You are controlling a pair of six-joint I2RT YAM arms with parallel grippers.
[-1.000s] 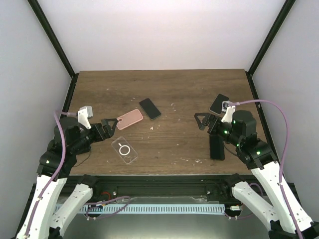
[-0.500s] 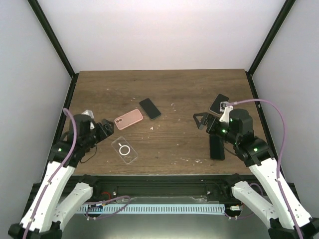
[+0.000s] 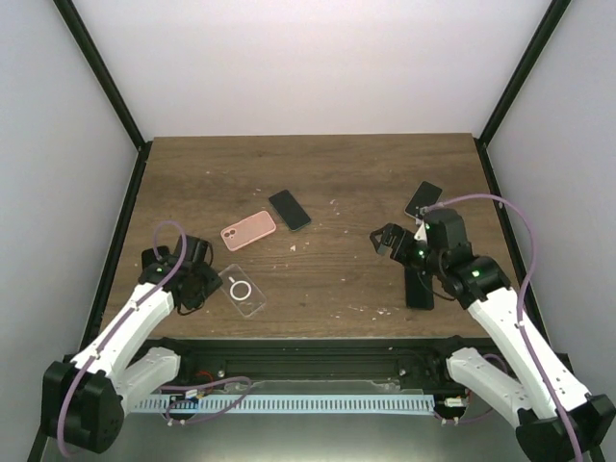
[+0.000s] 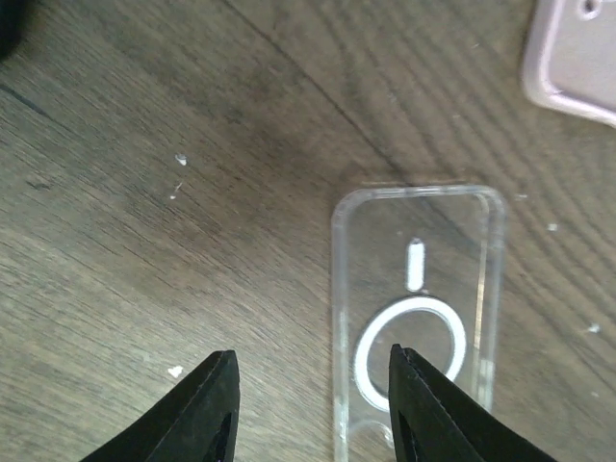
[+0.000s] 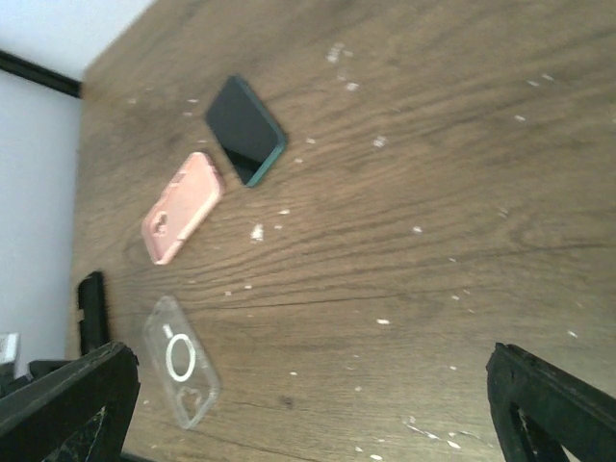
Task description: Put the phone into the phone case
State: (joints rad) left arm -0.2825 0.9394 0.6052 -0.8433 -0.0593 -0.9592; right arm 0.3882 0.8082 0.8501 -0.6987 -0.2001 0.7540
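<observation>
The robot's right gripper should close on the long sides [image 3: 419, 284] of the black phone that lies under the robot's right arm, near the front edge of the table.
A dark phone [image 3: 290, 209] [image 5: 245, 128] lies face up in the middle of the table. The clear phone case [image 3: 241, 289] [image 4: 419, 318] [image 5: 181, 361], with a white ring on its back, lies flat near the front left. My left gripper [image 3: 207, 282] [image 4: 316, 375] is well above the table, near the case's left side, with its jaws partly apart. The case's left wall lies well below the fingertips [image 4: 219, 395], and neither fingertip touches it. My right gripper [image 3: 390, 239] [image 5: 308, 404] hangs wide open over bare wood right of centre, holding nothing.
A pink case [image 3: 248, 230] [image 5: 183, 207] [image 4: 577, 53] lies between the clear case and the dark phone. A second dark phone [image 3: 423, 199] lies at the right, behind my right arm. A black oblong [image 3: 418, 287] lies under that arm. The walls stand close on both sides.
My left arm has swung down and toward the front, bringing its gripper above and near the clear case's left edge, and its jaws have narrowed. The right gripper has shifted slightly left, still wide open.
</observation>
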